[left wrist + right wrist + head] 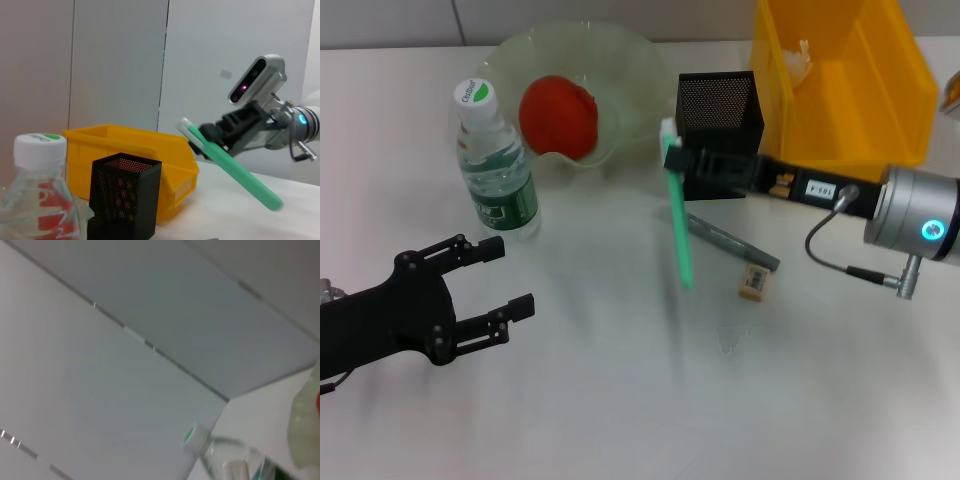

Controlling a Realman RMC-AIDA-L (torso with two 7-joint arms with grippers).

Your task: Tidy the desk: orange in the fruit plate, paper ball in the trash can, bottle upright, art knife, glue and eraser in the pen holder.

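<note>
The green glue will drop from my right gripper inside the black mesh pen holder [728,103], toward its yellow trash can side.
My right gripper [673,158] is shut on the top of a long green glue stick [679,225], which hangs tilted above the table just left of the black mesh pen holder [720,100]. The left wrist view shows the same glue stick [235,172] held by the right gripper [207,136] beside the pen holder [125,197]. A grey art knife [732,241] and a small eraser [755,283] lie on the table below. The orange [558,116] sits in the glass fruit plate [620,60]. The bottle [496,165] stands upright. My left gripper [506,278] is open at the lower left, holding nothing.
The yellow trash can [880,90] stands at the back right with a paper ball [800,58] inside it. In the right wrist view the bottle [225,462] shows against the wall. The trash can [145,150] stands just to the right of the pen holder.
</note>
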